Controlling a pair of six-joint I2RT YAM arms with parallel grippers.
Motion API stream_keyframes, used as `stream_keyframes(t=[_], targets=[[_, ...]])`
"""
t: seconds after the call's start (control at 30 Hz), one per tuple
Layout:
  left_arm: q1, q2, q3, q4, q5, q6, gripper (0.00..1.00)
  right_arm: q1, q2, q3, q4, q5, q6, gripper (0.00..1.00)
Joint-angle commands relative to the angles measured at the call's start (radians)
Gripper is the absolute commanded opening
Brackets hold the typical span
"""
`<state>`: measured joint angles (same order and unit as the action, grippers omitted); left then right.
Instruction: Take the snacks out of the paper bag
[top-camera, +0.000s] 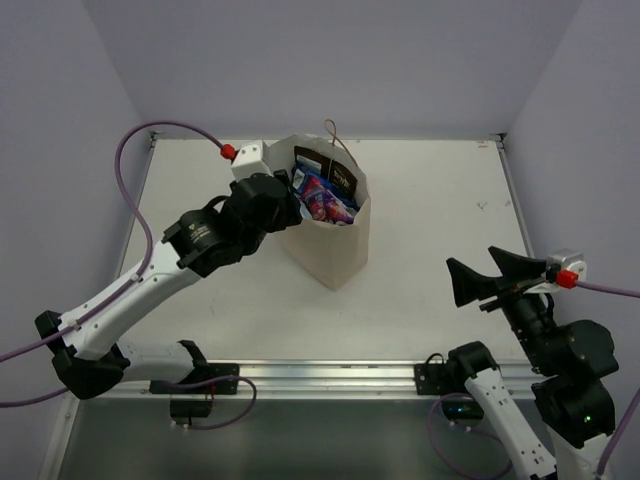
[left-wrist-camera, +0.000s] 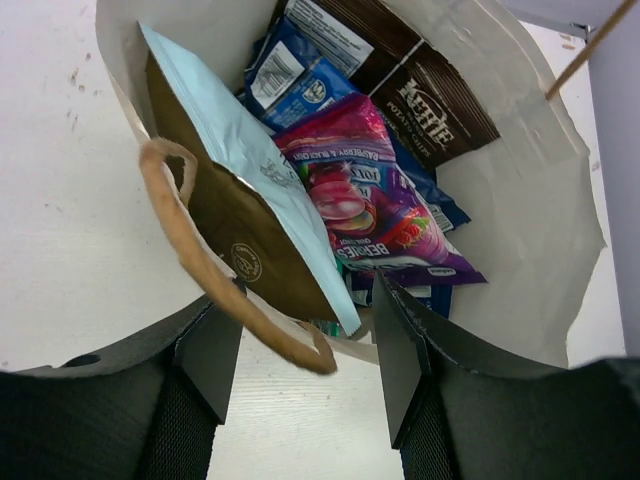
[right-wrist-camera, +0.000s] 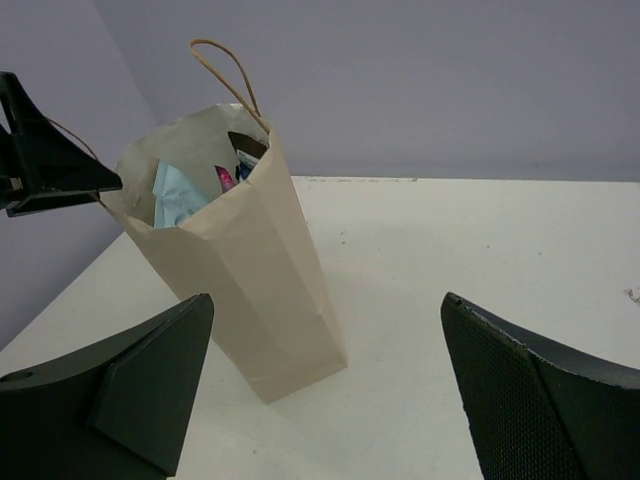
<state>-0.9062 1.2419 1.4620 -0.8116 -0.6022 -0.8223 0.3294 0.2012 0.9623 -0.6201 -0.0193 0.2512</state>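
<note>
Next, I back my left gripper off, as the paper bag leans with its string handle slack at my open fingers, then grip that handle (left-wrist-camera: 207, 270) with it to steady the bag.
The cream paper bag (top-camera: 335, 245) leans over to the left mid-table, mouth open; it also shows in the right wrist view (right-wrist-camera: 250, 270). Inside it lie a magenta-purple packet (left-wrist-camera: 370, 200), a brown packet (left-wrist-camera: 425, 95), a blue-and-white packet (left-wrist-camera: 295, 75) and a brown packet with a pale blue face (left-wrist-camera: 225, 190). A sliver of teal (left-wrist-camera: 335, 325) shows under them. My left gripper (left-wrist-camera: 305, 335) is open and empty at the bag's near rim, its jaws either side of a string handle (left-wrist-camera: 200, 270). My right gripper (right-wrist-camera: 325, 300) is open and empty, well right of the bag (top-camera: 490, 272).
The white table (top-camera: 440, 190) is walled by purple panels at the back and both sides. A metal rail (top-camera: 330, 375) runs along the near edge. The bag's second string handle (top-camera: 335, 135) sticks up at its far side.
</note>
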Motion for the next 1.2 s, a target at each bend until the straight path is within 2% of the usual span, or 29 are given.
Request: stream_keyframes(t=[0.0,0.17,0.27,0.47,0.5,0.57,0.6,0.63,0.87,1.03,1.1,1.17], targets=[[0.026,0.007,-0.002,0.012,-0.025,-0.037,0.6,0.005,-0.009,-0.004,0.022,-0.021,-0.004,0.99],[0.082,0.013,-0.029,0.014,0.008,-0.032,0.59,0.005,-0.016,-0.011,0.025,-0.019,-0.004,0.99],[0.115,0.013,-0.045,0.026,0.039,-0.023,0.54,0.005,-0.019,-0.014,0.026,-0.019,-0.004,0.99],[0.159,0.014,-0.055,0.031,0.074,0.006,0.3,0.005,-0.025,-0.017,0.031,-0.011,-0.004,0.99],[0.167,0.014,-0.052,0.031,0.081,0.014,0.21,0.005,-0.025,-0.017,0.031,-0.011,-0.004,0.99],[0.199,0.014,-0.037,0.038,0.097,0.055,0.11,0.005,-0.022,-0.016,0.031,-0.016,-0.004,0.99],[0.211,0.017,-0.031,0.043,0.104,0.072,0.03,0.005,-0.022,-0.016,0.031,-0.016,-0.006,0.99],[0.246,0.021,-0.01,0.048,0.131,0.096,0.0,0.005,-0.02,-0.014,0.031,-0.018,-0.004,0.99],[0.415,0.106,0.118,0.116,0.234,0.381,0.0,0.005,-0.016,-0.011,0.03,-0.019,-0.004,0.99],[0.507,0.188,0.198,0.132,0.266,0.495,0.0,0.005,-0.014,-0.011,0.026,-0.022,-0.004,0.99],[0.523,0.22,0.233,0.117,0.292,0.5,0.19,0.005,-0.014,-0.011,0.026,-0.022,-0.003,0.99],[0.524,0.226,0.251,0.088,0.331,0.473,0.34,0.005,-0.014,-0.013,0.023,-0.022,-0.004,0.99]])
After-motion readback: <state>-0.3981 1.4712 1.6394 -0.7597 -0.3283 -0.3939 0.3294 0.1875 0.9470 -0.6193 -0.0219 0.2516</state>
